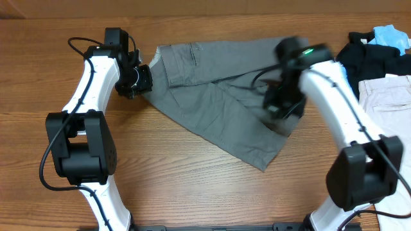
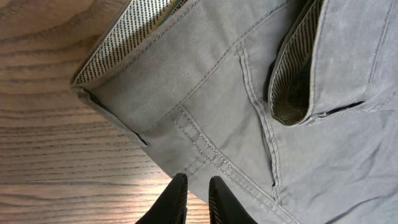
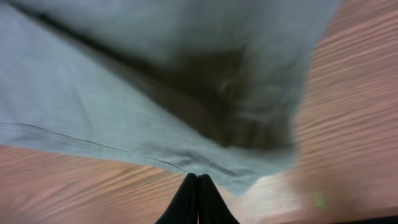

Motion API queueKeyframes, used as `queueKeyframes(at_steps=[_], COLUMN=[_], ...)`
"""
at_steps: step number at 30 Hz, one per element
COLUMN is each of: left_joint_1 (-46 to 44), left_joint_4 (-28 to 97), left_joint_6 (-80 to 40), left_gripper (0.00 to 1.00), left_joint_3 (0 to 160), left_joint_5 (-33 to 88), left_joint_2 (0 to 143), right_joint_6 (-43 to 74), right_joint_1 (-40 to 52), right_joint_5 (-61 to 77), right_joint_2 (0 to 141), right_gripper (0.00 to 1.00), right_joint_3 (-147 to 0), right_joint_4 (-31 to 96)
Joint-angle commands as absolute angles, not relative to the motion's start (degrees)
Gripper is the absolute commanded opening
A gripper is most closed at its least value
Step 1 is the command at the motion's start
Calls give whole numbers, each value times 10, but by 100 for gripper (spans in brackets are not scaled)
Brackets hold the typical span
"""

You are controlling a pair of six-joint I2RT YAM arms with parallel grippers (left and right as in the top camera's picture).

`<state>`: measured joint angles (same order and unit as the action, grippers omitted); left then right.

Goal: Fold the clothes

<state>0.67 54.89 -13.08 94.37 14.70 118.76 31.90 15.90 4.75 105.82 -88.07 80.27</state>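
Note:
Next, my right gripper will press down, still shut, on the lower part of the leg of the grey trousers and drag it closer to my base before opening. The grey trousers still lie across the wooden table (image 3: 320, 163).
The grey trousers (image 1: 218, 96) lie spread across the middle of the wooden table, waistband toward the left and the legs running down to the right. My left gripper (image 1: 142, 82) sits at their left edge. In the left wrist view its fingertips (image 2: 198, 179) stand a narrow gap apart at the seam edge of the trousers (image 2: 249, 93), with nothing between them. My right gripper (image 1: 282, 106), blurred, holds the right part of the trousers. In the right wrist view it (image 3: 198, 177) is shut on a hem of the trousers (image 3: 124, 74).
At the table's right edge lie a black garment (image 1: 369, 58), a light-blue one (image 1: 392, 35) and pale beige trousers (image 1: 388, 96). Bare wood table (image 1: 192, 173) shows in front of the grey trousers.

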Motion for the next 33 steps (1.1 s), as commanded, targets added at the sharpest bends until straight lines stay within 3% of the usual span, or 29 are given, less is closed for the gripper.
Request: queueKeyframes(at_steps=[1, 22, 33], left_joint_1=[4, 4, 4], left_joint_4=[554, 557, 558], left_joint_6=[-124, -124, -124], left_gripper=[17, 18, 19], left_joint_3=[954, 954, 954], left_joint_5=[146, 146, 146], left_joint_2=[1184, 1184, 1184], right_joint_6=[415, 465, 478], right_joint_1=[207, 225, 294], right_joint_5=[-3, 86, 136], right_joint_2=[1033, 1032, 1032], right_gripper=[4, 4, 4], right_joint_3=[-807, -535, -510], right_joint_4=[761, 514, 530])
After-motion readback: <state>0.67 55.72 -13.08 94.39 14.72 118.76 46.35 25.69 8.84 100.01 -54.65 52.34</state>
